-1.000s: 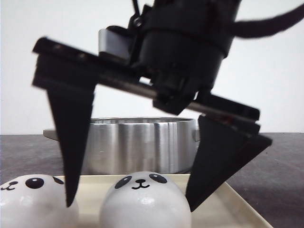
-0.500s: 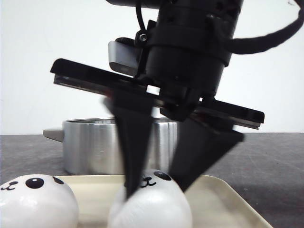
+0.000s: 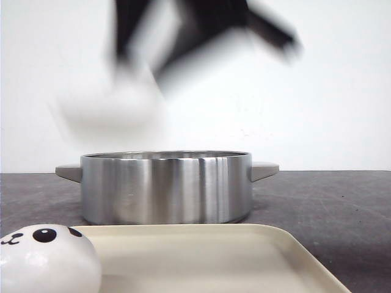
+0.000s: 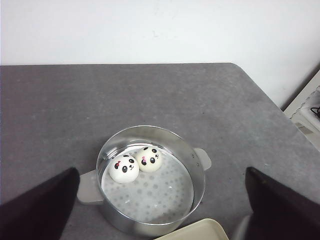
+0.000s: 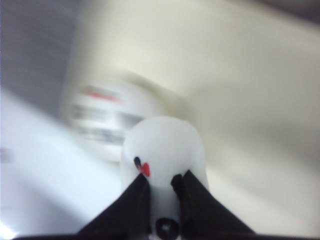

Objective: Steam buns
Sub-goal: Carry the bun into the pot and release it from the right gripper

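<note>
Next, my right hand puts the white panda bun in the free space (image 3: pixel 202 160) beside the buns inside the steel pot.
My right gripper (image 5: pixel 160 182) is shut on a white panda bun (image 5: pixel 162 145), its two black fingers pinching the bun's sides. In the front view this gripper (image 3: pixel 143 67) is a dark blur high above the steel pot (image 3: pixel 165 186), with the held bun (image 3: pixel 107 113) a white smear under it. One bun (image 3: pixel 46 256) sits on the cream tray (image 3: pixel 244 256) at the front left. Two buns (image 4: pixel 124 168) (image 4: pixel 149 158) lie side by side inside the pot (image 4: pixel 200 170). My left gripper (image 4: pixel 161 172) hangs high over the pot, open and holding nothing.
The pot has two side handles (image 3: pixel 263 171) and stands just behind the tray on a dark grey table (image 4: pixel 150 95). A white wall rises behind. The table's right edge (image 4: pixel 280 105) shows in the left wrist view.
The right gripper closed on the right-hand bun on the tray and lifted it fast, up and to the left. That spot on the tray is now bare.
</note>
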You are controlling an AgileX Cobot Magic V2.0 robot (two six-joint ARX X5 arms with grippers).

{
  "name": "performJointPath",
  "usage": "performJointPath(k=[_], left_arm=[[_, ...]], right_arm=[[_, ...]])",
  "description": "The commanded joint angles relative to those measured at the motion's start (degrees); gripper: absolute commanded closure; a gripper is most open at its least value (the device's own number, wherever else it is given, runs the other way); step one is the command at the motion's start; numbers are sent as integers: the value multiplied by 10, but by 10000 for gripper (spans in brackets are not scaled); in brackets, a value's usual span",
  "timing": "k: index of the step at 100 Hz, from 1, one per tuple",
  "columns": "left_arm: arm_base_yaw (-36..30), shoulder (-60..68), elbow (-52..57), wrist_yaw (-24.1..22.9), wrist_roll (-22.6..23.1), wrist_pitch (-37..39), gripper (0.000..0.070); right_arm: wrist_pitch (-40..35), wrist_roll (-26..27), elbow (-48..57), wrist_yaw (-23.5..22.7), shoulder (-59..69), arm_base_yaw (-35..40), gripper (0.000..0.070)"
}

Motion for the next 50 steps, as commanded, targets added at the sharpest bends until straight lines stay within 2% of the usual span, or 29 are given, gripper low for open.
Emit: performJointPath(k=[1,16,21,31,50], left_arm=[[-4,2,9,-4,11,12,24],[-4,3,9,-3,14,24,24],[-4,3,9,-3,14,32,24],[-4,3,9,-3,14,52,24],[-4,3,9,-3,14,50,24]], right_arm=[[-14,-31,46,17,-6,10,700],[-87,-104,155,120,-4,-12,700],[-92,-130,177,137,4,-33,700],[-90,-156,198,120,23,-95,700],[-83,-192,199,43,91,-219,700]])
